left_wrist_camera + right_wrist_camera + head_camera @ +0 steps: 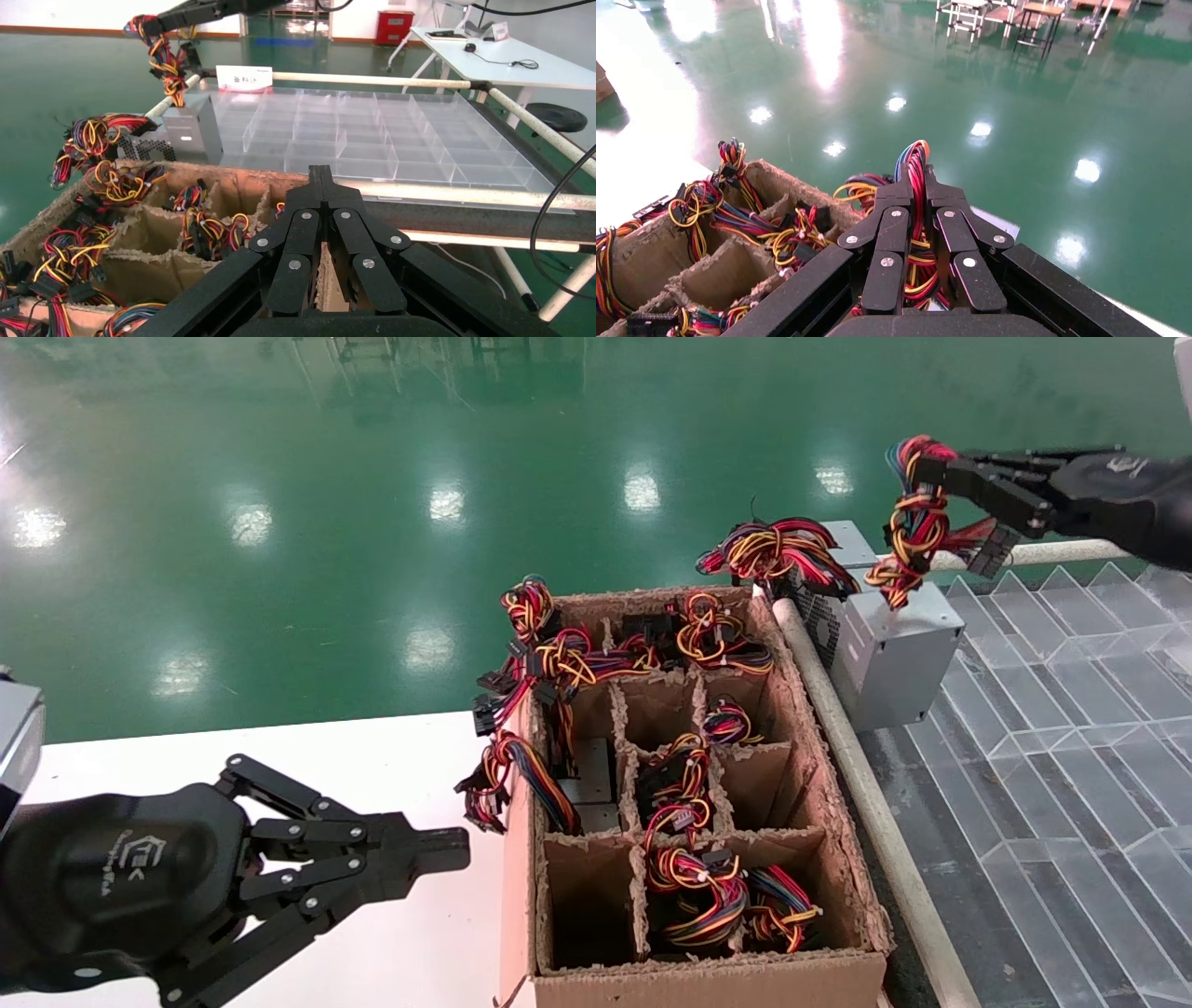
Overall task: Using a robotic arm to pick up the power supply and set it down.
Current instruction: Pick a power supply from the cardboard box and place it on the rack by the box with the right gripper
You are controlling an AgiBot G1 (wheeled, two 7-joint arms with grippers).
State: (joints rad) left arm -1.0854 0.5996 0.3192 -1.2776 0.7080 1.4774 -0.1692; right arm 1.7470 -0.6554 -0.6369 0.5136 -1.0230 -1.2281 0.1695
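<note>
My right gripper is going to let go of the power supply, now at the clear tray's far left corner, beside the grey box, in the spot between the white pipe rail and clear tray (902,711).
The power supply (899,654) is a plain silver-grey box at the far left corner of the clear tray; I cannot tell whether it rests there or hangs. Its looped bundle of red, yellow and blue wires (917,528) rises to my right gripper (931,472), which is shut on the wires. In the right wrist view the wires (916,158) run between the closed fingers of the right gripper (916,179). The left wrist view shows the power supply (186,130) under its wires (165,63). My left gripper (456,850) is shut and empty over the white table, also seen as the left gripper (320,172).
A divided cardboard box (838,822) holds several more units with wire bundles. A grey box with a perforated vent face (819,617) stands just behind the held unit. A white pipe rail (866,803) borders the clear compartment tray (1071,710). The white table (372,756) lies left.
</note>
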